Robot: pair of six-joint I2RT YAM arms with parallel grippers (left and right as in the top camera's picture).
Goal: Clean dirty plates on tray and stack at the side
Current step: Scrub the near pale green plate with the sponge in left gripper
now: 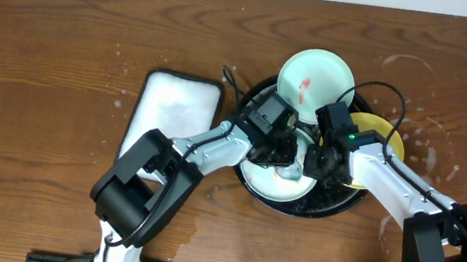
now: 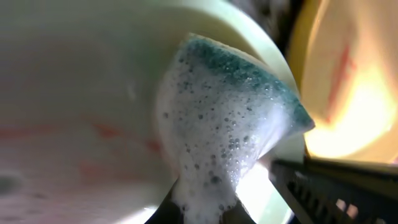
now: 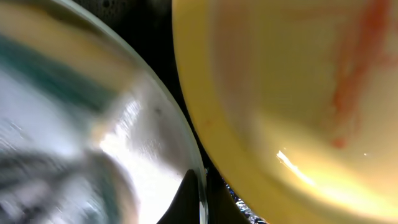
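The robot's left gripper should release the soapy green sponge in the near half of the white rectangular tray (image 1: 159, 146).
The black tray (image 1: 331, 204) holds a pale mint plate (image 1: 285, 185). My left gripper (image 1: 282, 152) is shut on a soapy green sponge (image 2: 230, 112) and presses it against this plate (image 2: 74, 93), which shows faint red smears. My right gripper (image 1: 316, 162) is shut on the plate's rim (image 3: 124, 124), one finger over the edge (image 3: 199, 193). A second mint plate (image 1: 314, 83) with a red smear leans on the tray's far rim. The yellow plate (image 1: 383, 135) lies at the tray's right and shows a red smear in the right wrist view (image 3: 280, 93).
A white rectangular tray (image 1: 174, 111) lies left of the black tray, under my left arm. Whitish soapy streaks mark the wood tabletop (image 1: 448, 103) to the right of the tray. The yellow plate also shows in the left wrist view (image 2: 348, 81).
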